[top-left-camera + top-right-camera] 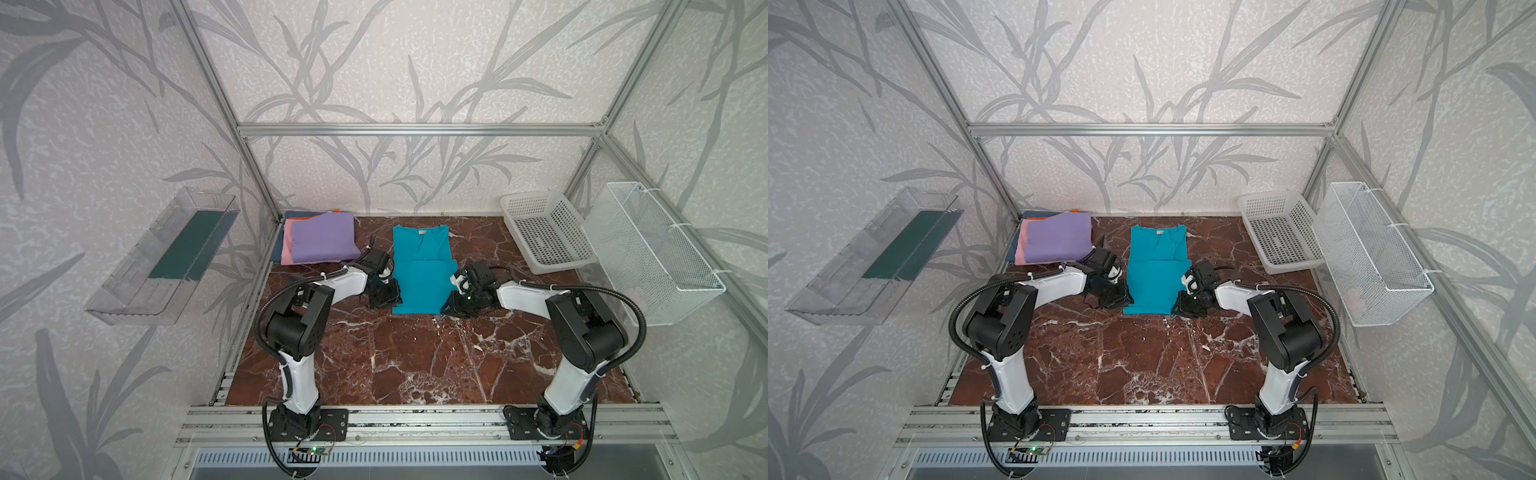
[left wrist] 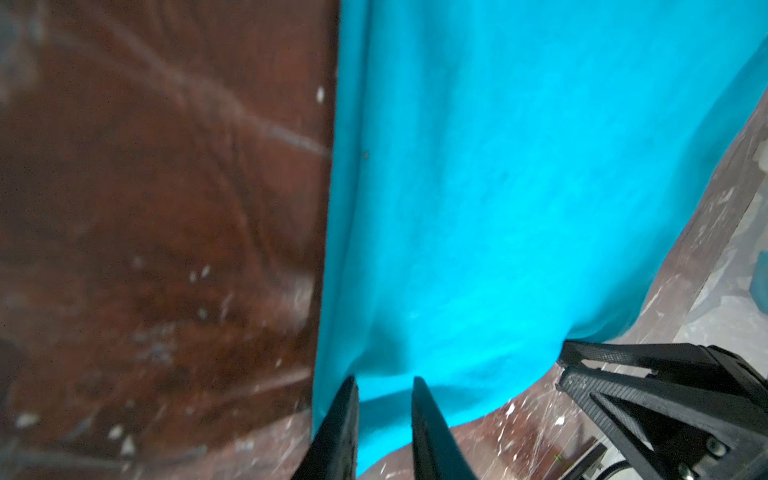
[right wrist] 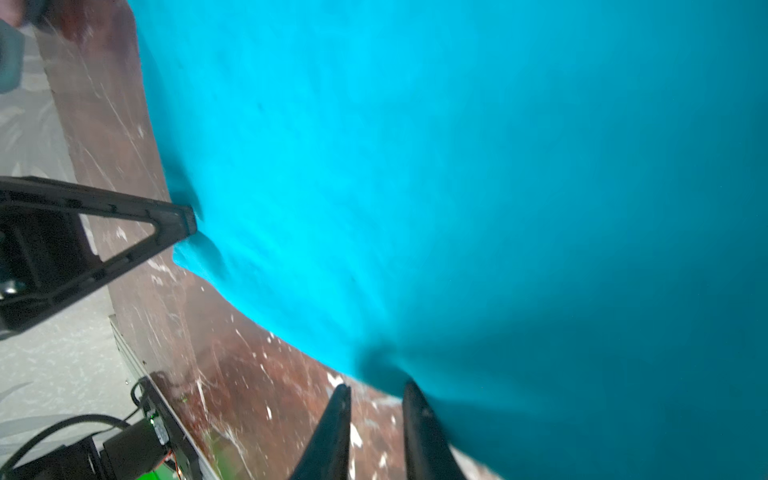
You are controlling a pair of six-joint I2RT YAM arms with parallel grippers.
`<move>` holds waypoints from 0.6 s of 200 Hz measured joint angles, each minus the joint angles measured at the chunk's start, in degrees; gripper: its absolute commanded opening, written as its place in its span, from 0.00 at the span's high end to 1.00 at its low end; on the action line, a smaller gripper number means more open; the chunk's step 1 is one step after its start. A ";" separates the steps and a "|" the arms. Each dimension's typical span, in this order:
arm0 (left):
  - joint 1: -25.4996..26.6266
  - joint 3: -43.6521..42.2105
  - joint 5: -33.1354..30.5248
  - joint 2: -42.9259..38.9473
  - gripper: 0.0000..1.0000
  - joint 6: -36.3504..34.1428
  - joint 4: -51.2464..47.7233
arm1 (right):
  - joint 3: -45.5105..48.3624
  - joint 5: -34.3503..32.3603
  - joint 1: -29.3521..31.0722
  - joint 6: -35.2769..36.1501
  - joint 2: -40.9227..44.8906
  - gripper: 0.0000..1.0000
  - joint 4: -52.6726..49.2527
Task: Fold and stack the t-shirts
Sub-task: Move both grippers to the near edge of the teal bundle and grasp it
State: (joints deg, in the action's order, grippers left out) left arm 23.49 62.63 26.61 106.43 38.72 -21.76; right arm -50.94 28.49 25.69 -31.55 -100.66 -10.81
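The near corner of the teal t-shirt sticks out past the left gripper's fingers, so next the left gripper opens and pinches the hem at that corner [image 1: 395, 311] before folding.
The teal t-shirt [image 1: 419, 266] [image 1: 1156, 266] lies flat mid-table, folded into a long strip with its collar to the back. My left gripper [image 1: 388, 297] [image 2: 384, 380] is at its near left corner, part open on the hem, with cloth between the fingers. At the near right corner is my right gripper [image 1: 451, 305] [image 3: 378, 384]. Its fingers are nearly together on the hem edge, where the cloth puckers. A stack of folded t-shirts sits at the back left: lilac [image 1: 322, 237] on top, with pink [image 1: 286, 249], dark-blue [image 1: 277, 245] and orange [image 1: 316, 216] edges showing under it.
A white perforated basket [image 1: 544, 232] stands at the back right of the marble table [image 1: 415, 365]. A white wire basket [image 1: 652, 249] hangs on the right frame rail. A clear tray [image 1: 166, 257] hangs on the left wall. Both arm bases sit at the front edge.
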 measured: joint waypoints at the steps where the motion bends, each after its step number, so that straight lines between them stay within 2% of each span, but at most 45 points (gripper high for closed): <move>1: 0.02 -0.39 -0.02 -0.28 0.75 0.00 0.02 | 0.33 -0.07 0.09 0.04 0.22 0.74 0.00; 40: 1.57 -8.17 -1.92 -8.76 0.74 0.37 -4.94 | 5.62 -3.06 7.28 -0.72 7.98 0.70 -5.88; 63: 3.15 -8.57 -3.37 -12.48 0.65 0.50 -9.62 | 5.81 -3.61 10.25 -1.84 13.64 0.67 -10.05; 95: 4.20 -8.63 -5.29 -18.10 0.49 0.50 -14.51 | 4.59 -7.93 9.42 -1.53 23.02 0.59 -15.08; 120: 4.22 -9.97 -6.43 -20.90 0.44 0.61 -15.78 | 3.85 -8.44 5.90 -0.66 23.34 0.53 -16.76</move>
State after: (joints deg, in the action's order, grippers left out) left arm 27.70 52.66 20.18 85.54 39.33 -37.54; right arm -47.09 20.05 31.59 -32.21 -77.32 -27.57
